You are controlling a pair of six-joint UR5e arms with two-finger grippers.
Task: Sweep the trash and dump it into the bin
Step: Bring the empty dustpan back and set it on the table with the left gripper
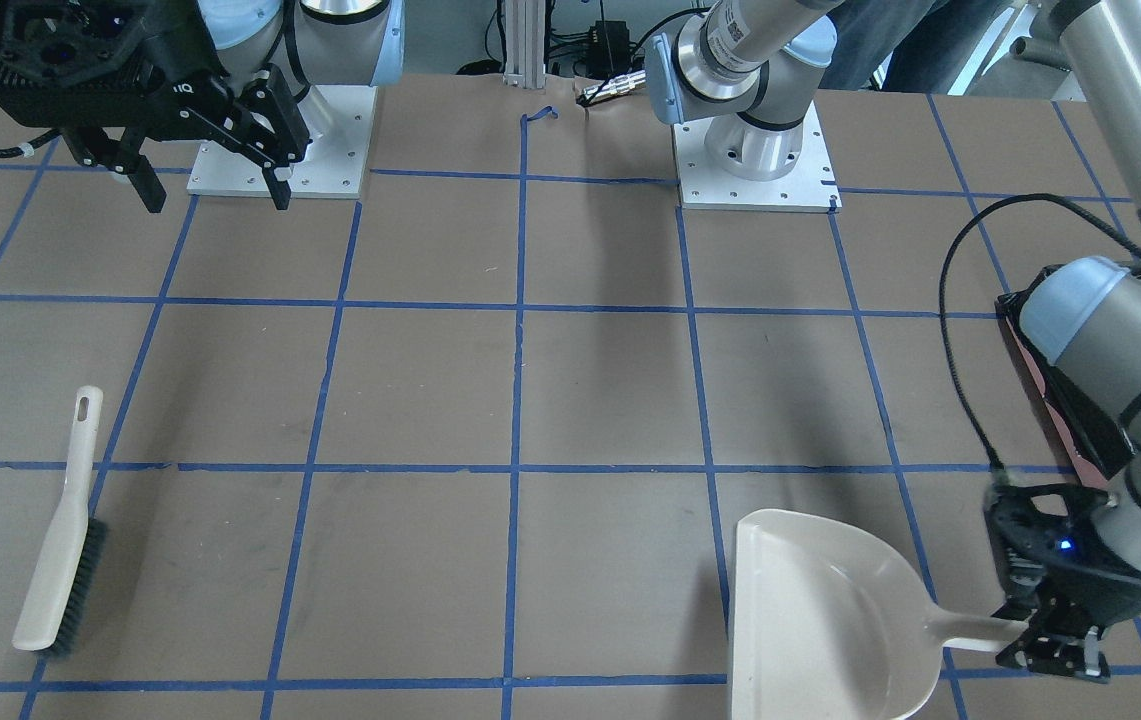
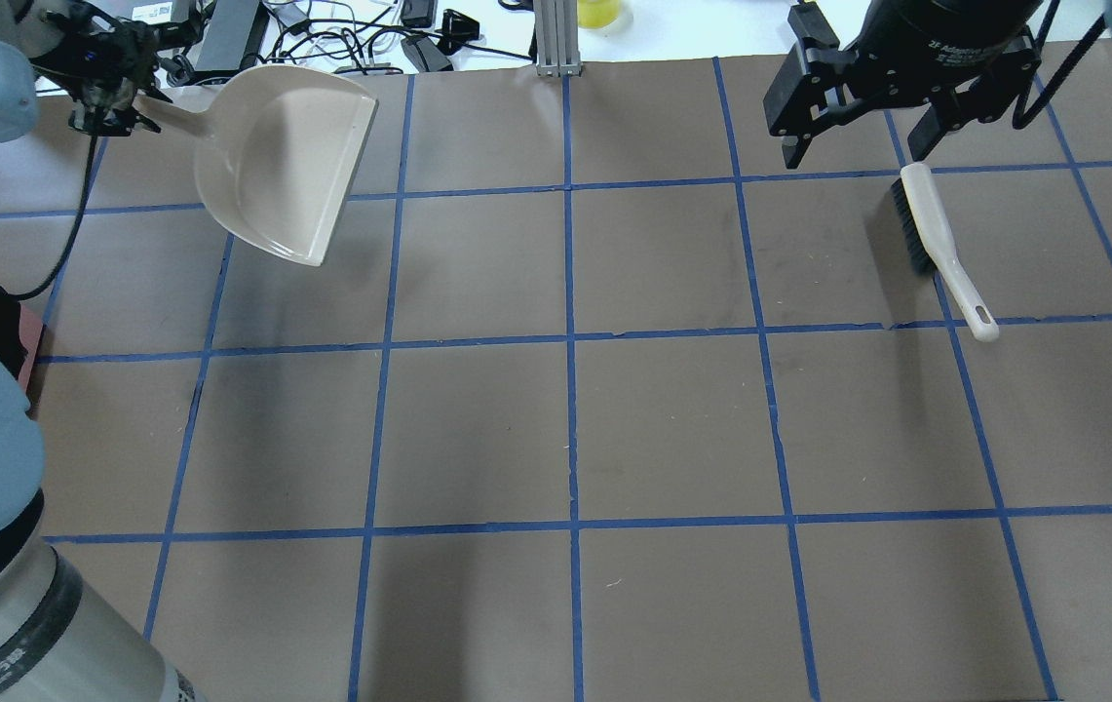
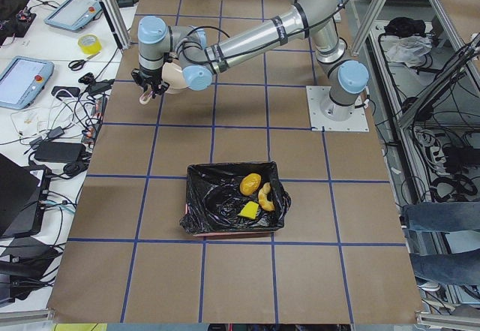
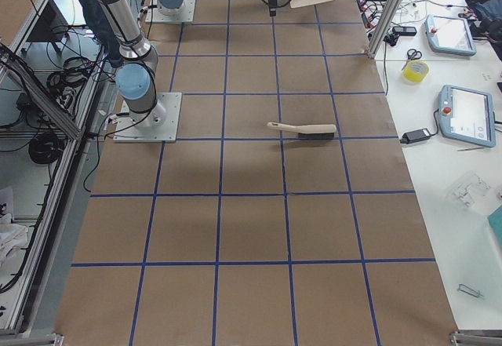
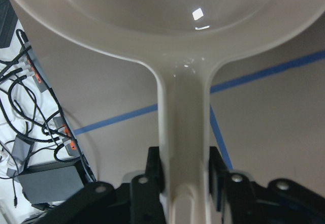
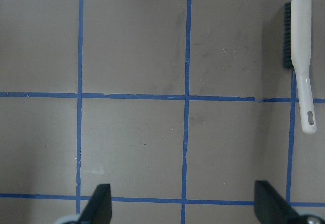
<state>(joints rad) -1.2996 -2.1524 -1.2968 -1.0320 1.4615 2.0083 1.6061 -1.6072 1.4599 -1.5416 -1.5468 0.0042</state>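
Note:
Next, the left gripper lays the beige dustpan flat across the blue tape line [image 1: 741, 560], next to the dustpan's straight front edge.
The trash lies inside the bin [image 3: 225, 233], a pink box lined with a black bag: a golden-brown lump [image 3: 250, 183], a cream peel [image 3: 265, 196] and a yellow sponge block [image 3: 248, 210]. My left gripper [image 1: 1055, 650] is shut on the handle of the beige dustpan [image 1: 820, 620], whose pan looks empty. The wrist view shows the fingers [image 5: 152, 176] clamped on the handle [image 5: 184, 132]. My right gripper [image 1: 215, 200] is open and empty, held high above the table. A white hand brush [image 2: 940, 244] lies flat below it, also in the right wrist view [image 6: 300, 56].
The bin's pink edge [image 1: 1050, 400] shows under my left arm, near the table's left side. Cables and devices [image 2: 341, 39] line the far edge beyond the dustpan. Blue tape lines grid the brown table [image 2: 565, 419].

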